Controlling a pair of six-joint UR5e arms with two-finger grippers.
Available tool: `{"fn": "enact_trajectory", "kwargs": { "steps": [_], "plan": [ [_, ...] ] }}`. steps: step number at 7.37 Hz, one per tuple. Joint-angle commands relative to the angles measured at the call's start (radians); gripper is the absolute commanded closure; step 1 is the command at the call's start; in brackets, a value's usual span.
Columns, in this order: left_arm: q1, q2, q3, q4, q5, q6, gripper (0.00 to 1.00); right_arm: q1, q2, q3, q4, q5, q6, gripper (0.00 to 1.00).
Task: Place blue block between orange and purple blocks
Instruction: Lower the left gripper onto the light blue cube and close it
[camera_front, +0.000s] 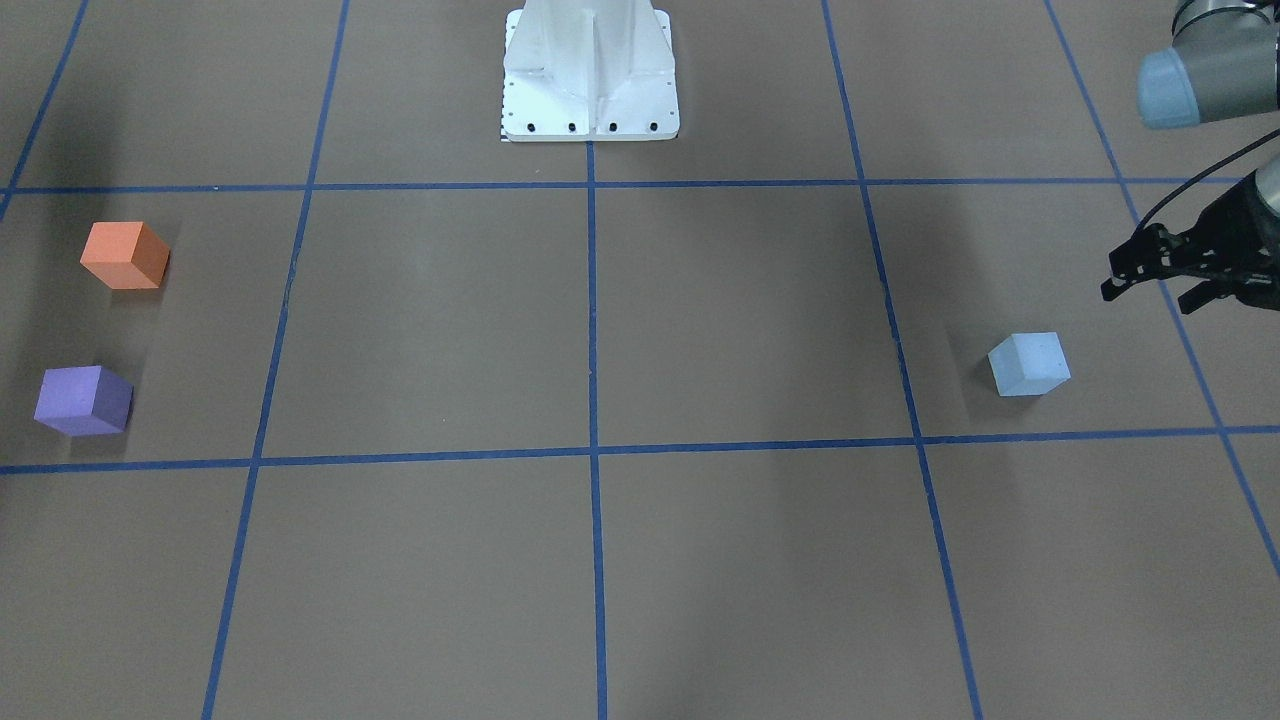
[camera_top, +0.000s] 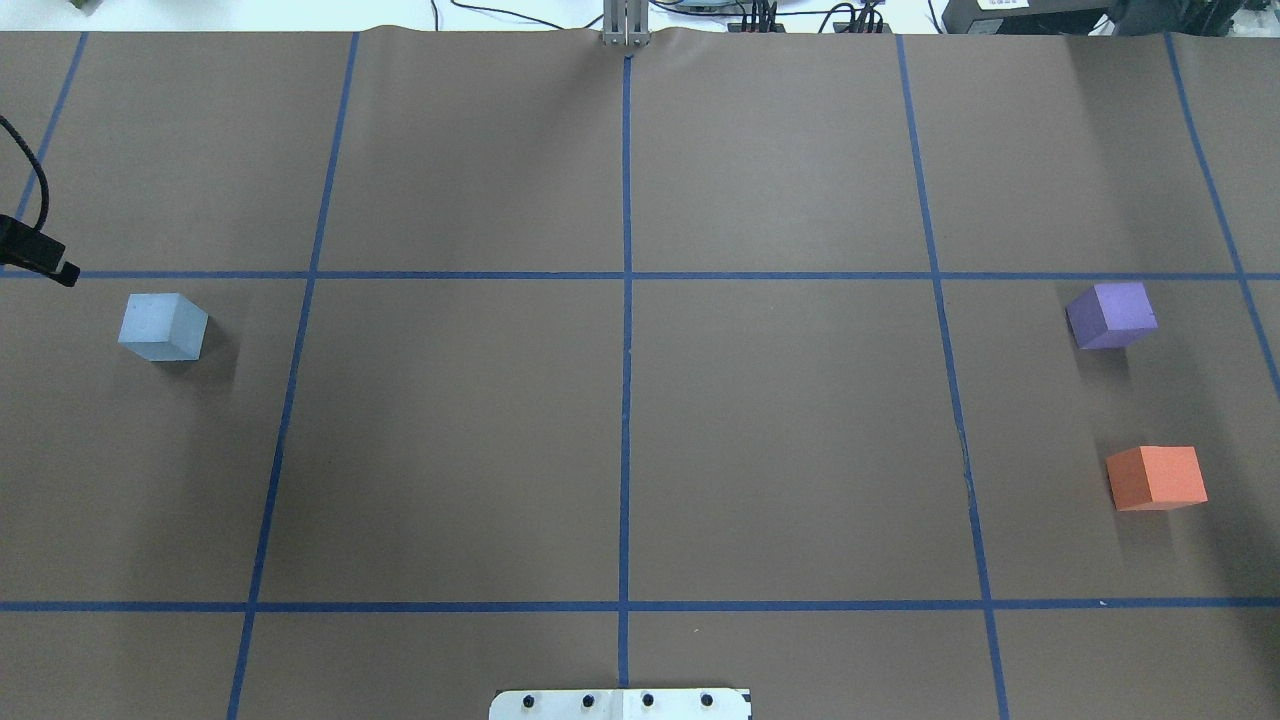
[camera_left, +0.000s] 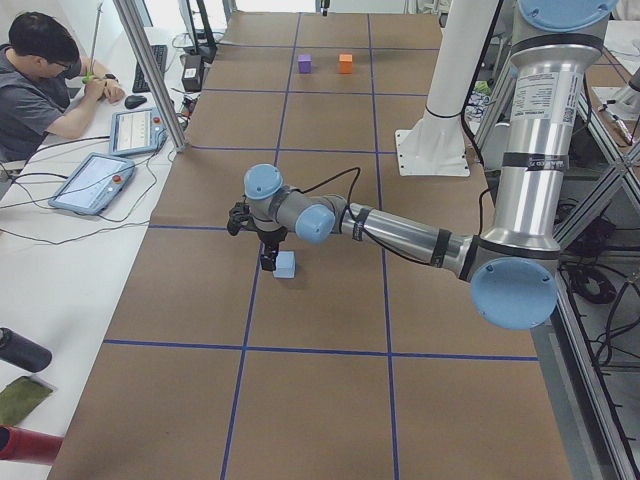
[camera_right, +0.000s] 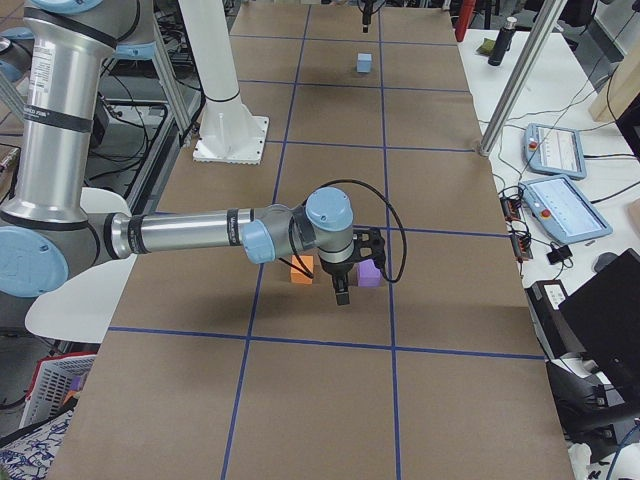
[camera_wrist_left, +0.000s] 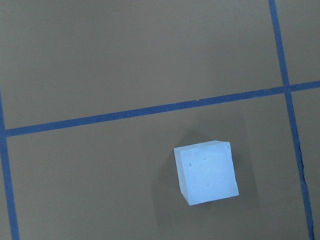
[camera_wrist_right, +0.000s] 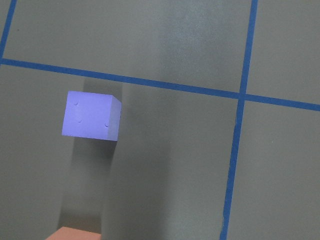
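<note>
Next, my left gripper closes around the top part (camera_front: 1039, 358) (camera_wrist_left: 208, 172) of the pale blue block, because that block must go between the orange and purple blocks.
The pale blue block (camera_front: 1030, 364) sits on the brown table on my left side; it also shows in the overhead view (camera_top: 162, 327) and below centre in the left wrist view (camera_wrist_left: 206, 172). My left gripper (camera_front: 1153, 295) hovers above and just beside it, open and empty. The orange block (camera_front: 125, 255) and the purple block (camera_front: 83, 400) stand apart on my far right, with a gap between them (camera_top: 1156, 478) (camera_top: 1110, 315). My right gripper (camera_right: 343, 290) hangs over those two blocks. It shows in the exterior right view, open and empty.
The white robot pedestal (camera_front: 590, 70) stands at the table's middle edge. Blue tape lines (camera_top: 625, 275) grid the table. An operator (camera_left: 40, 80) sits at a side bench with tablets (camera_left: 95, 180) and cables.
</note>
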Motion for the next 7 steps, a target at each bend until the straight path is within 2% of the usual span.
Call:
{"fn": "enact_trajectory", "kwargs": {
  "steps": [1,2,5,7],
  "plan": [
    [0.099,-0.026,0.042,-0.107,0.090,-0.172,0.00,0.000,0.000,0.001,0.000,0.000,0.000,0.00],
    [0.157,-0.024,0.062,-0.166,0.153,-0.249,0.00,0.000,0.000,0.000,0.000,0.000,0.000,0.00],
    [0.187,-0.024,0.160,-0.243,0.163,-0.262,0.00,0.000,-0.002,0.000,0.000,0.000,-0.002,0.00],
    [0.198,-0.029,0.166,-0.277,0.162,-0.325,0.00,0.000,-0.002,0.000,0.000,0.000,-0.002,0.00]
  ]
}}
